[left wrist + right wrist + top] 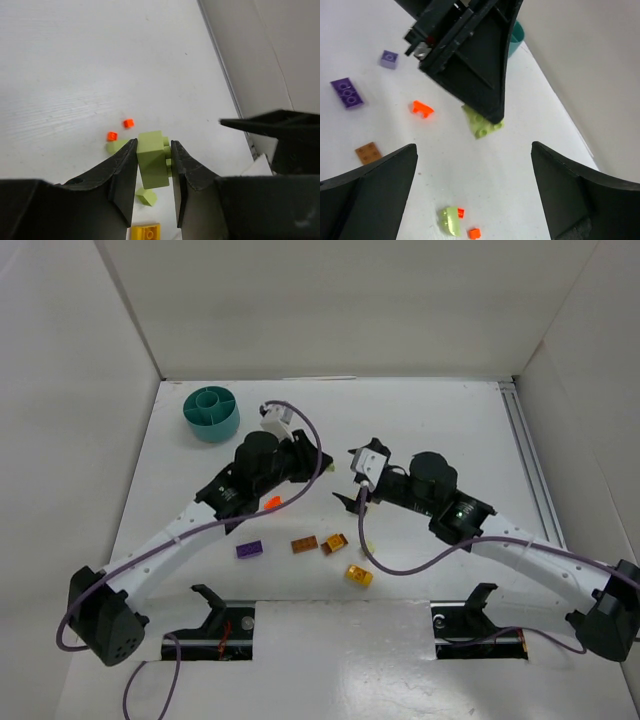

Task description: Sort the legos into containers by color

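My right gripper should go down next to the rounded pale green piece [364, 509] [451, 222] on the table beside the small red-orange bits and close there.
My left gripper [154, 159] is shut on a pale green lego [151, 161], held high above the table. The right wrist view shows the same green lego [481, 126] under the left gripper's fingers [485, 85]. My right gripper [475, 172] stands wide open facing it, with nothing between its fingers. From above, the left gripper [320, 468] and right gripper [348, 480] are close together at the table's middle. Loose legos lie below them: purple [250, 549], two orange-brown [304, 544], yellow [359, 575], red-orange [273, 503]. The teal containers tub [211, 412] stands at the back left.
On the table under the grippers lie a rounded pale green piece [450, 221], small red-orange bits [474, 233], a lavender brick [389, 59] and a small green wedge [146, 196]. White walls enclose the table, with a rail [525, 455] along the right side.
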Robot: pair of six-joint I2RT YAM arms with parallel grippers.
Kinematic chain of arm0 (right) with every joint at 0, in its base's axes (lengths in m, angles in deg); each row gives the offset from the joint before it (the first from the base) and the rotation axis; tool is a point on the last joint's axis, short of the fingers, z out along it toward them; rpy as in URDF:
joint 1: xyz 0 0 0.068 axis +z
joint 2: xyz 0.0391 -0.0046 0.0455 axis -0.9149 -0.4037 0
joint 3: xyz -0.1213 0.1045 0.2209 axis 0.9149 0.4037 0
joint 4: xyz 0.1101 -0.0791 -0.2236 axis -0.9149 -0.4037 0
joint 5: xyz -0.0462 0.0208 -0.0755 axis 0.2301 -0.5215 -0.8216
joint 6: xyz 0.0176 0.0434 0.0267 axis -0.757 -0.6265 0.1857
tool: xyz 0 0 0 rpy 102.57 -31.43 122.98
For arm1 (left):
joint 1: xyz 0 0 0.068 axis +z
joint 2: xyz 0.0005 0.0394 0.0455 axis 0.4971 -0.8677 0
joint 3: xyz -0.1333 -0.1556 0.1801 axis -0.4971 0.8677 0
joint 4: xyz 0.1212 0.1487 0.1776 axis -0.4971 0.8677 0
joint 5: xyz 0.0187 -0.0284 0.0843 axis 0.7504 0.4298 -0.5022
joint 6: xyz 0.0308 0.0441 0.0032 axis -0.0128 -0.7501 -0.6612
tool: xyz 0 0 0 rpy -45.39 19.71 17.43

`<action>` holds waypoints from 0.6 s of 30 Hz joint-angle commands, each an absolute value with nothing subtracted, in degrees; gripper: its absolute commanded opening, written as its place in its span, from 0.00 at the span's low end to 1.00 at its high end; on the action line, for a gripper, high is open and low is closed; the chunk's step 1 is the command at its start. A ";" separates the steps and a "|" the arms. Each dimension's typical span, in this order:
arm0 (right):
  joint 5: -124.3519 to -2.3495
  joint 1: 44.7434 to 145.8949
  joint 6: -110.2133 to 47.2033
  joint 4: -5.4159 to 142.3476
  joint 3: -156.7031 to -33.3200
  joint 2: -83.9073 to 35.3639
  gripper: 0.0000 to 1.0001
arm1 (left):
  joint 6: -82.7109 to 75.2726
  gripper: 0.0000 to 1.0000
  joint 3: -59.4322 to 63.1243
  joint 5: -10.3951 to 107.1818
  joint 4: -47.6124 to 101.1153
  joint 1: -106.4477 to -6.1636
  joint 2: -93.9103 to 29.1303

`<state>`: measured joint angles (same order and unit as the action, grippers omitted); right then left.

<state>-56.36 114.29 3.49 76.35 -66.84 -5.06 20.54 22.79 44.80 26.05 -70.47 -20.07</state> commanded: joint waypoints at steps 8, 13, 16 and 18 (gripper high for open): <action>-54.75 101.98 -0.60 71.00 -76.85 -7.61 1.00 | 17.05 0.00 5.12 45.84 37.29 -46.82 -29.92; -50.52 93.90 -1.14 68.98 -78.26 -11.12 1.00 | 15.73 0.00 -1.46 47.78 36.77 -32.20 -37.46; -50.51 90.20 -1.14 68.45 -78.79 -12.62 1.00 | 12.40 0.00 -5.42 48.57 34.31 -26.04 -42.75; -50.51 88.87 -1.66 68.45 -79.40 -14.38 1.00 | 10.99 0.00 -12.26 48.21 35.52 -22.97 -49.95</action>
<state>-52.60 90.79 -0.33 68.79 -76.02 -13.23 15.01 -5.38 47.01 36.47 -25.75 -44.62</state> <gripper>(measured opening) 0.994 0.264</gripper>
